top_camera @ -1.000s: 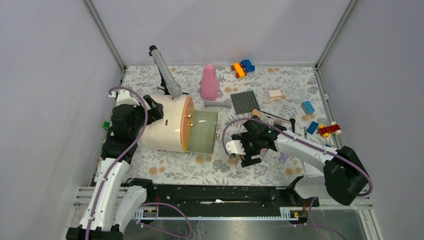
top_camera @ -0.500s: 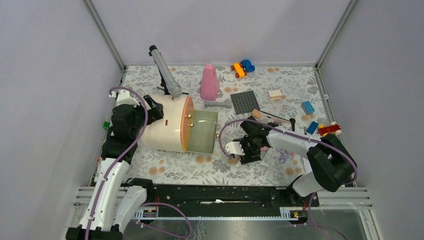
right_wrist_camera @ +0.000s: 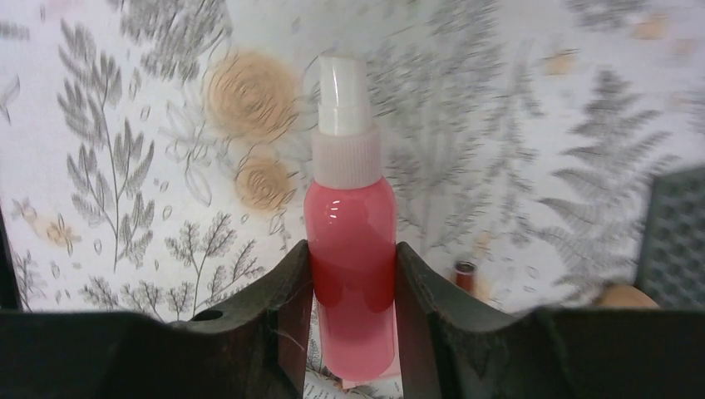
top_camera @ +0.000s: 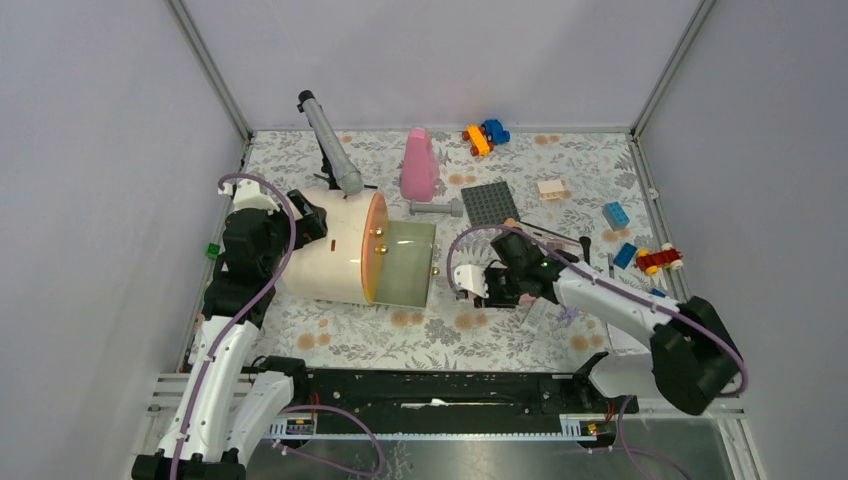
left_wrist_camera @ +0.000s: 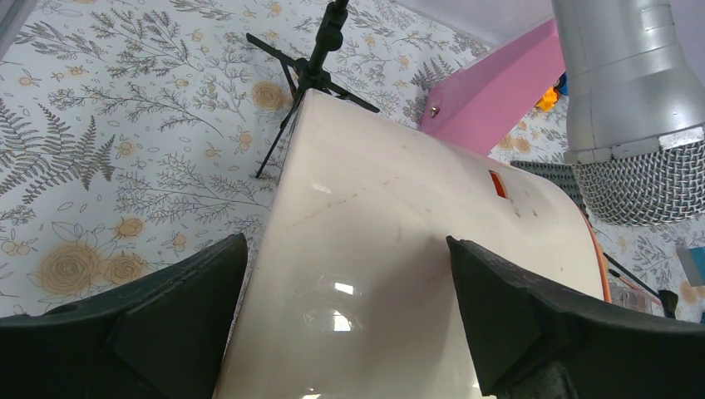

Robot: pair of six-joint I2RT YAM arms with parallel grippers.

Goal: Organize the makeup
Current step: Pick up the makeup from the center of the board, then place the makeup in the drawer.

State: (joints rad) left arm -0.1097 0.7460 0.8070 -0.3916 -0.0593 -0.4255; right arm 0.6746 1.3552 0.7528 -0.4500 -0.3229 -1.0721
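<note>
Next, I let go of the pink spray bottle with my right gripper in the middle of the cream round case's open green drawer [top_camera: 404, 273].
My right gripper [right_wrist_camera: 352, 249] is shut on a pink spray bottle [right_wrist_camera: 350, 224] with a white cap, its fingers pressed against both sides of the bottle's body above the floral mat. In the top view that gripper [top_camera: 480, 284] sits right of the open grey-green drawer [top_camera: 405, 265] of a cream round case [top_camera: 335, 255] lying on its side. My left gripper [left_wrist_camera: 347, 241] is open, its fingers straddling the case's curved wall [left_wrist_camera: 399, 191]. A peach sponge [top_camera: 512, 226] and thin brushes [top_camera: 548, 232] lie behind the right gripper.
A tall pink cone bottle [top_camera: 418, 165], a dark grey studded plate [top_camera: 490, 205] and a grey microphone on a stand [top_camera: 330, 145] stand at the back. Toy bricks [top_camera: 485, 135] lie at the far edge and others [top_camera: 658, 260] on the right.
The right gripper's jaws have closed from wide open onto the pink spray bottle, and the gripper has shifted a little away from the near edge. The left arm has not moved.
</note>
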